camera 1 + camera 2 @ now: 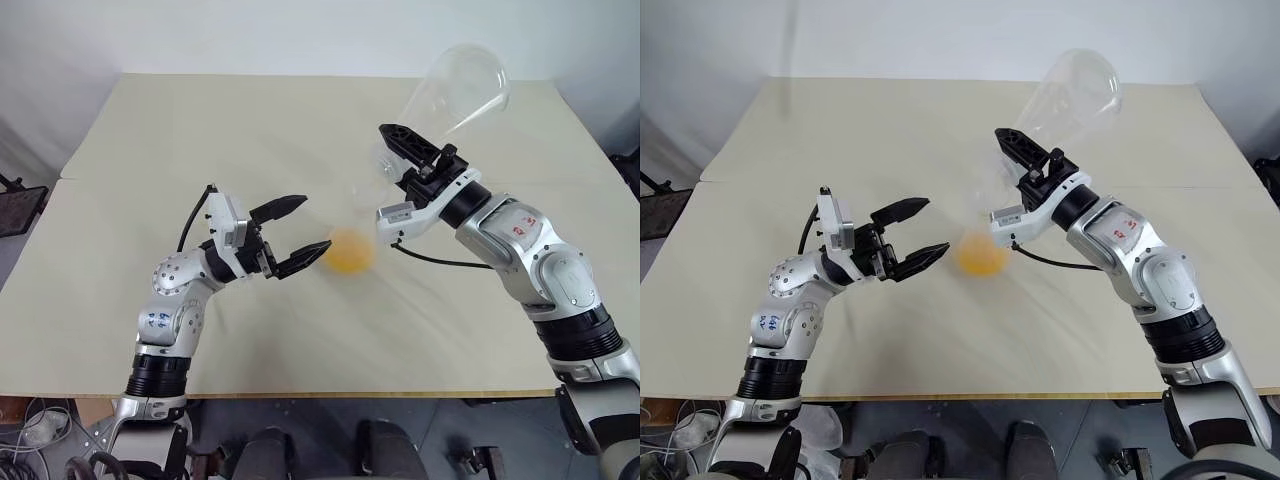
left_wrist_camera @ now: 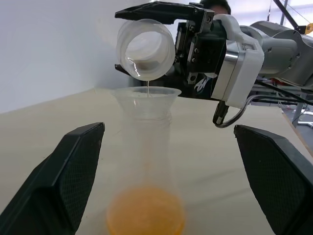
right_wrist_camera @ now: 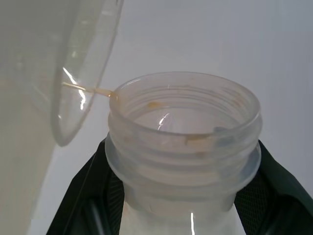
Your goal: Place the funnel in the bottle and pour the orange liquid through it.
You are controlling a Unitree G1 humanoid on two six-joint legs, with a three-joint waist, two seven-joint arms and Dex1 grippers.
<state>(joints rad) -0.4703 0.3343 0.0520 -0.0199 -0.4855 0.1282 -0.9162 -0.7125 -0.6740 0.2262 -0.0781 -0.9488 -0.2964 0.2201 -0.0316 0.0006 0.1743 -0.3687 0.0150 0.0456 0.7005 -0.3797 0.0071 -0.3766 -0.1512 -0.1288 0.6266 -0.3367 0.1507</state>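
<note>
Next, I set the second clear flask down on the beige table (image 1: 528,267) below my right gripper's arm, in line with the base of the bottle.
The bottle (image 2: 145,147) stands upright mid-table with the clear funnel (image 2: 145,98) seated in its neck. Orange liquid (image 1: 350,252) pools in its round base. My right gripper (image 1: 397,175) is shut on the neck of a second clear flask (image 1: 455,90), tipped with its mouth (image 2: 145,49) just above the funnel. A thin thread of liquid (image 2: 147,87) runs from that mouth into the funnel. My left gripper (image 1: 315,228) is open beside the bottle's base; its fingers point at the bottle without touching it.
The beige table (image 1: 200,130) stretches wide on all sides of the bottle, with its front edge near my arms. A dark object (image 1: 18,205) stands off the table's left side.
</note>
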